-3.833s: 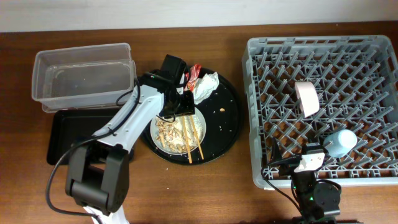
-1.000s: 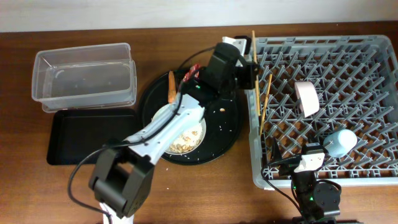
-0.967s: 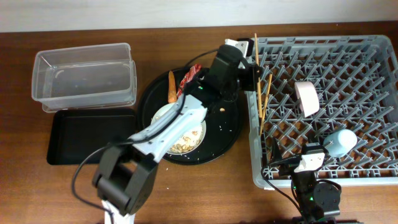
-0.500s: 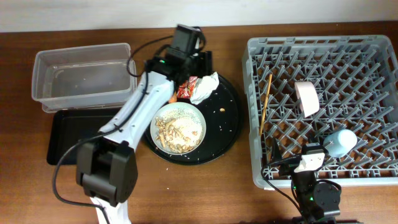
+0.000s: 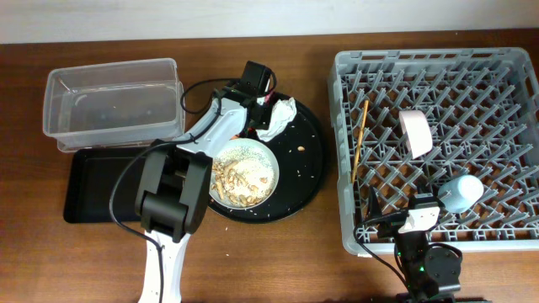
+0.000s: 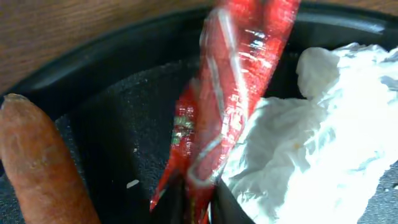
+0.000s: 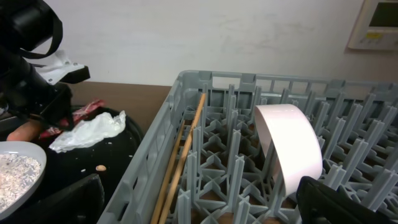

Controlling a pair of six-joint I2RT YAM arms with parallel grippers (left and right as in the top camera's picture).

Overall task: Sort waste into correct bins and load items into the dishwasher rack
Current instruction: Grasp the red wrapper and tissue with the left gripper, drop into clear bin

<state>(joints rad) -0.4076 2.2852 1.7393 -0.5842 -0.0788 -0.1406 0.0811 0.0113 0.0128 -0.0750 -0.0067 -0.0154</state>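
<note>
Only the red wrapper beside the crumpled white napkin [image 6: 301,152] is pinched in my left gripper, so next I will drop it in the clear tub and then come back for the napkin.
My left gripper [image 5: 256,108] is low over the round black tray and shut on the red wrapper [image 6: 230,93], which stands up between its fingers [image 6: 199,205]. The crumpled white napkin [image 5: 279,116] lies just right of it. The orange carrot piece [image 6: 37,162] lies to the left. The pale plate [image 5: 242,172] holds beige scraps and rice. The chopsticks [image 5: 360,139] lie in the grey rack [image 5: 438,59] near its left wall, with the white bowl [image 5: 414,133] on its side and the light-blue cup [image 5: 461,192]. My right gripper [image 5: 404,220] is open and empty at the rack's front edge.
The clear tub [image 5: 114,101] stands at the back left, with the shallow black rectangular tray [image 5: 101,183] in front of it. The round black tray [image 5: 312,164] carries stray crumbs. In the right wrist view the chopsticks [image 7: 180,162] and bowl [image 7: 289,143] show between pegs.
The left arm carried the chopsticks to the rack, left them there, and swung back to the round tray. It now grips the red wrapper. The right arm has not moved.
</note>
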